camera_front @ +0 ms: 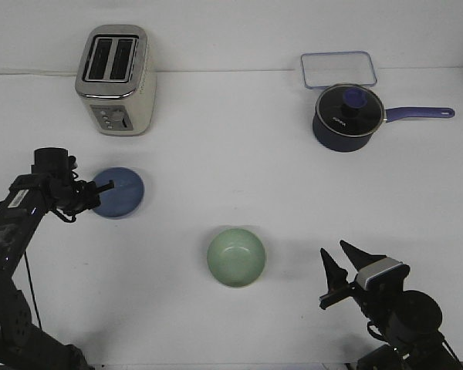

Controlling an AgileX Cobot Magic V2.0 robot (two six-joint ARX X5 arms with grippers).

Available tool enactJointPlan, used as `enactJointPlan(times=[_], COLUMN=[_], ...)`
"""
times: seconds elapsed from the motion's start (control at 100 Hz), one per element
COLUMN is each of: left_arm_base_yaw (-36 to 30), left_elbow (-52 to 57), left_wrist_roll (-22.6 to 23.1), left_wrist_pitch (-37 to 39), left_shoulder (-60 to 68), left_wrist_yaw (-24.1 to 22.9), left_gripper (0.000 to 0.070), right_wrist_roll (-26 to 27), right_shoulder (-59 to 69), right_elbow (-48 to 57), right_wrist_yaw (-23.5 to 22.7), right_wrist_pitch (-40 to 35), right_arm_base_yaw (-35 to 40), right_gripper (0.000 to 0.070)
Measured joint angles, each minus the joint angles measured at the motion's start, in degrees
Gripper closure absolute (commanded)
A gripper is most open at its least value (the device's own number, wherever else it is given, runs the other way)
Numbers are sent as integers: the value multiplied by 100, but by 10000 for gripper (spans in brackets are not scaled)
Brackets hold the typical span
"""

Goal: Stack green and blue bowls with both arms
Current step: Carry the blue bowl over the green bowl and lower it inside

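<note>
Next, my left gripper lets go of the blue bowl inside the empty green bowl (pixel 236 256) at the front middle of the table. The blue bowl still sits on the white table.
The periwinkle blue bowl (pixel 121 192) sits on the white table at the left. The sage green bowl (pixel 236 257) sits upright and empty at the front middle. My left gripper (pixel 99 190) is at the blue bowl's left rim, with one fingertip (pixel 109 184) reaching over the rim. Its jaws are too dark and too bunched together to show whether they grip the rim. My right gripper (pixel 342 266) is open and empty, a short way right of the green bowl and apart from it.
A silver toaster (pixel 116 79) stands at the back left. A dark navy saucepan (pixel 347 117) with a glass lid stands at the back right, its handle pointing right. A clear rectangular container lid (pixel 338 68) lies behind it.
</note>
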Motion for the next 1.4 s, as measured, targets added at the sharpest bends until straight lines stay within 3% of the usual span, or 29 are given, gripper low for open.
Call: enactJointPlan(times=[0.16, 0.44, 0.59, 0.77, 1.14, 1.19, 1.31, 1.35, 1.4], left_arm_base_yaw=[-90, -1338, -2583, -3904, -4605, -4603, -4603, -4603, -4603], left_elbow=[-2, 2, 2, 2, 2, 2, 2, 2, 2], left_wrist_roll=[81, 138, 127, 96, -42, -52, -57, -55, -55], left_wrist_pitch=[-179, -649, -852, -553, 31, 37, 153, 234, 321], left_shoulder=[-835, -2142, -2118, -1598, -529, -492, -490, -490, -494], left_wrist_yaw=[807, 1246, 1248, 1075, 944, 929, 920, 922, 922], left_gripper=[686, 686, 686, 686, 682, 626, 285, 234, 230], right_wrist_roll=[0, 0, 0, 0, 0, 0, 0, 0, 0], right_shoulder=[0, 0, 0, 0, 0, 0, 0, 0, 0], right_elbow=[0, 0, 0, 0, 0, 0, 0, 0, 0], right_wrist_yaw=[0, 0, 0, 0, 0, 0, 0, 0, 0], right_wrist_pitch=[2, 2, 2, 2, 2, 2, 2, 2, 2], right_arm_base_yaw=[0, 0, 0, 0, 0, 0, 0, 0, 0], right_gripper=[382, 382, 382, 382, 382, 382, 382, 382, 382])
